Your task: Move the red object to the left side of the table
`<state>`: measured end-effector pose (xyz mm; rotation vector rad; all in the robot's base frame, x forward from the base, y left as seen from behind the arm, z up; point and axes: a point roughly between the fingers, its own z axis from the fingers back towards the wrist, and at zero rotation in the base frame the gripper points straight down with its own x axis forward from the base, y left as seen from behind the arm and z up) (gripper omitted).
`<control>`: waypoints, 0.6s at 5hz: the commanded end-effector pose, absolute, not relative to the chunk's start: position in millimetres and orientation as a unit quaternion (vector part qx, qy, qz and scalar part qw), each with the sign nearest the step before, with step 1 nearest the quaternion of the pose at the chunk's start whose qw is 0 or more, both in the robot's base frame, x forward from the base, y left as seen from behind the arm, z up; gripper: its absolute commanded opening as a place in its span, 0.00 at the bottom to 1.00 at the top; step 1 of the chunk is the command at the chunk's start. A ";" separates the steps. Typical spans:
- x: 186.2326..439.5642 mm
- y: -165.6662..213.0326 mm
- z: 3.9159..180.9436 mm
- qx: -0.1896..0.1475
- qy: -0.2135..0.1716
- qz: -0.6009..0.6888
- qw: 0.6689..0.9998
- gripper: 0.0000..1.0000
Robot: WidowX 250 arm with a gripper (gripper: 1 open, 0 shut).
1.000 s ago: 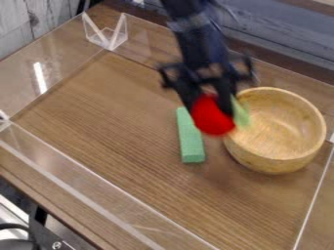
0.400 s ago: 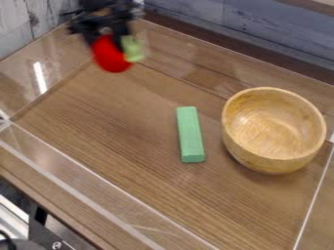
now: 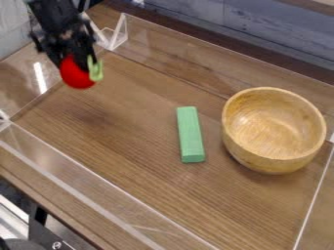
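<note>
Next, I let go of the red object, now hanging just above the wood-grain table, with my gripper on the bare tabletop [image 3: 107,90] in front of the clear angled bracket.
The red object [image 3: 80,73], a small glossy red toy fruit with a green tip, hangs just above the wood-grain table [image 3: 124,166] near its left edge. My black gripper [image 3: 74,61] comes down from the upper left and is shut on the red object, its dark fingers [image 3: 59,49] straddling the fruit's top. The fruit's upper part is hidden by the fingers. Whether the fruit touches the tabletop I cannot tell.
A green rectangular block [image 3: 192,134] lies mid-table. A wooden bowl [image 3: 275,128] stands at the right. Low clear acrylic walls [image 3: 39,78] edge the table, with a clear angled bracket [image 3: 109,34] at the back left.
The gripper has carried the red object from beside the bowl across the table to the left edge, and a little lower. Block and bowl have not moved.
</note>
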<state>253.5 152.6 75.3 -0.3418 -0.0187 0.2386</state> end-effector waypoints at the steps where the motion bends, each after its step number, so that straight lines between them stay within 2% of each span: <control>1: 270.3 147.1 76.4 -0.155 -0.022 0.097 0.983 0.00; 3: 284.6 137.0 64.8 -0.139 -0.012 0.105 0.985 0.00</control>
